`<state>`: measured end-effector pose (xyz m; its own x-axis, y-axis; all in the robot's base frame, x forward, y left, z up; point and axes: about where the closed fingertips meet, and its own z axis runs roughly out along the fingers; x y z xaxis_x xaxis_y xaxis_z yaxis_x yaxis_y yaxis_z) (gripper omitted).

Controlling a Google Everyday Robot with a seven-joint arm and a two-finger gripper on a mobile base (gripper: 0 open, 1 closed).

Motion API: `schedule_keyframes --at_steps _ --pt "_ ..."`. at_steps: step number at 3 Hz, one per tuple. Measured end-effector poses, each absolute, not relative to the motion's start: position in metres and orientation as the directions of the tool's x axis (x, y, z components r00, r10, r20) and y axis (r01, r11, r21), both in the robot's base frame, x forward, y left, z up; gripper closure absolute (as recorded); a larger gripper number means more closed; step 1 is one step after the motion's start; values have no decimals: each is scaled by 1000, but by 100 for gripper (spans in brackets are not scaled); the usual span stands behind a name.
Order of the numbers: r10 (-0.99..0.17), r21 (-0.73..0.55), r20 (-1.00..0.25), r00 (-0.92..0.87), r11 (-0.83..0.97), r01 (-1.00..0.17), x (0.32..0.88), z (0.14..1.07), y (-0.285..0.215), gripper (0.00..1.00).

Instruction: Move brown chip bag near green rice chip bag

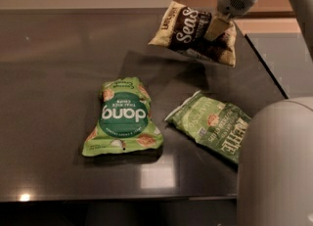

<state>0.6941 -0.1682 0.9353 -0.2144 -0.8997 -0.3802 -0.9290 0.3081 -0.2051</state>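
My gripper has the brown chip bag. It will let go of the bag above the table [142, 59], just behind the green rice chip bag.
The brown chip bag [191, 33], dark brown with cream ends and white "Sea Salt" lettering, hangs in the air above the back right of the dark table [54, 73]. My gripper [215, 27] is shut on its right half and holds it up, tilted. The green rice chip bag [122, 117], lime green with a dark "dang" circle, lies flat at the table's middle front, to the lower left of the lifted bag and apart from it.
An olive-green "Kettle" bag [212, 124] lies flat to the right of the lime bag. The robot's pale body [276, 166] fills the lower right corner. The table's right edge runs diagonally behind the Kettle bag.
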Motion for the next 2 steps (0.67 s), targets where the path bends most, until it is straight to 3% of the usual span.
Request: schedule_keyframes --at_steps 2 --pt "-872 -247 -481 91 35 -969 652 988 -91 100"
